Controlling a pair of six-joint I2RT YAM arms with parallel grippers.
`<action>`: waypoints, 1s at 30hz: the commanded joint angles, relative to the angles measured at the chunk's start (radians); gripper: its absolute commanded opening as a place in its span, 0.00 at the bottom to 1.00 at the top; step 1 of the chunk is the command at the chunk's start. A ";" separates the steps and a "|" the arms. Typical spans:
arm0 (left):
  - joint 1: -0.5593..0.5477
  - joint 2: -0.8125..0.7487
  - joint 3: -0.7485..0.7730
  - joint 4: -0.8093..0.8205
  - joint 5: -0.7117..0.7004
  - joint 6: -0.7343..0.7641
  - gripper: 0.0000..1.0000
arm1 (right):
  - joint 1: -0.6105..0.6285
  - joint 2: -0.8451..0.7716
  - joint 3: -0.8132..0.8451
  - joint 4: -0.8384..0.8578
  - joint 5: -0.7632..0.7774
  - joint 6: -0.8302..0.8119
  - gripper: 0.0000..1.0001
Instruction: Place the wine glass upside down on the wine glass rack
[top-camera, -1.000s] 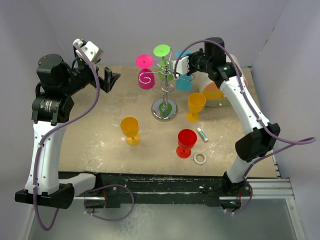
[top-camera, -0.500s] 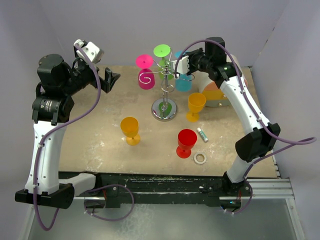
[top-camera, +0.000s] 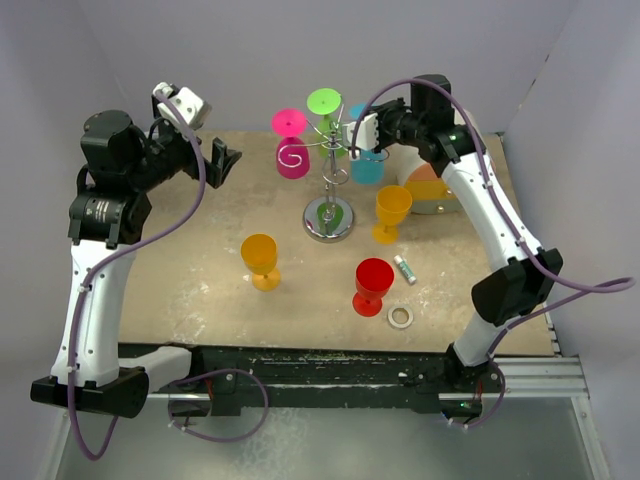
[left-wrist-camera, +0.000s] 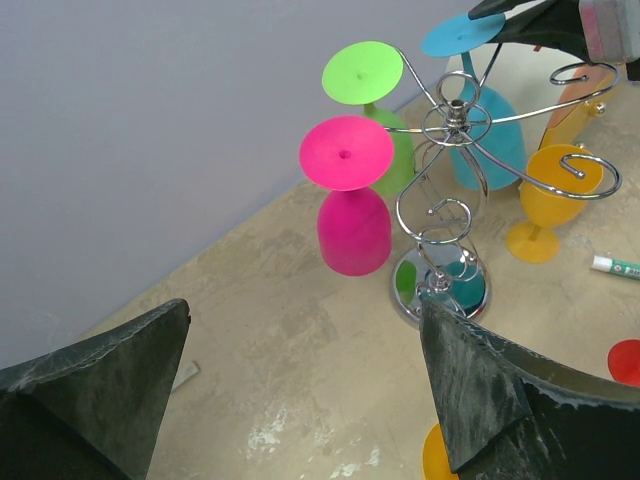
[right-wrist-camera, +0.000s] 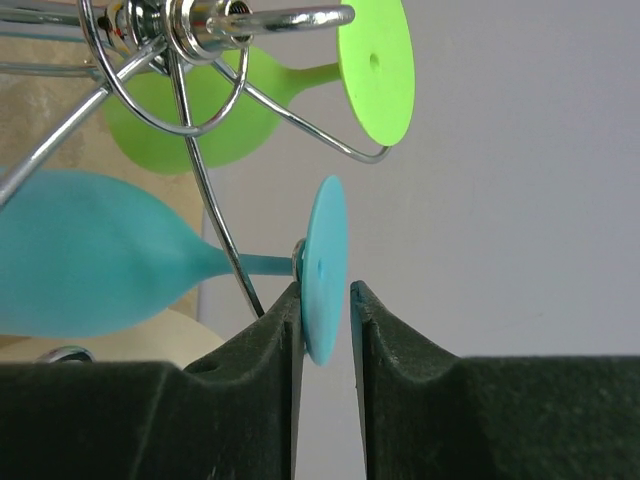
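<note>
The orange glass stands in front of the rack's pink glass, and its back rim (top-camera: 257, 236) is the spot my left gripper should move to next and close on.
The chrome wine glass rack (top-camera: 329, 218) stands at the table's back middle, and a pink glass (top-camera: 292, 158), a green glass (top-camera: 323, 100) and a cyan wine glass (top-camera: 368, 165) hang upside down from its arms. My right gripper (top-camera: 358, 130) is at the cyan glass's foot (right-wrist-camera: 323, 270). The foot rests on the rack wire (right-wrist-camera: 215, 240) between the fingers, touching one, with a gap to the other. My left gripper (top-camera: 225, 160) is open and empty, raised at the back left. In the left wrist view the rack (left-wrist-camera: 450, 200) and the cyan glass (left-wrist-camera: 488, 130) show ahead.
A yellow glass (top-camera: 392, 207), an orange glass (top-camera: 260, 255) and a red glass (top-camera: 373, 280) stand upright on the table. A white tube (top-camera: 405, 268) and a tape ring (top-camera: 401, 317) lie at the front right. A round white-and-orange box (top-camera: 430, 190) sits behind the yellow glass.
My left arm has lowered slightly. My right gripper has stayed at the cyan glass's foot on the rack.
</note>
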 joint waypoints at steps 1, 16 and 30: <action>0.010 -0.029 -0.008 0.052 -0.007 0.027 0.99 | 0.007 -0.056 0.014 -0.031 -0.049 0.035 0.29; 0.010 -0.043 -0.042 0.054 -0.023 0.050 0.99 | 0.007 -0.088 0.005 -0.060 -0.128 0.088 0.32; 0.009 -0.055 -0.185 -0.082 0.102 0.233 1.00 | 0.006 -0.202 -0.015 -0.055 -0.190 0.377 0.44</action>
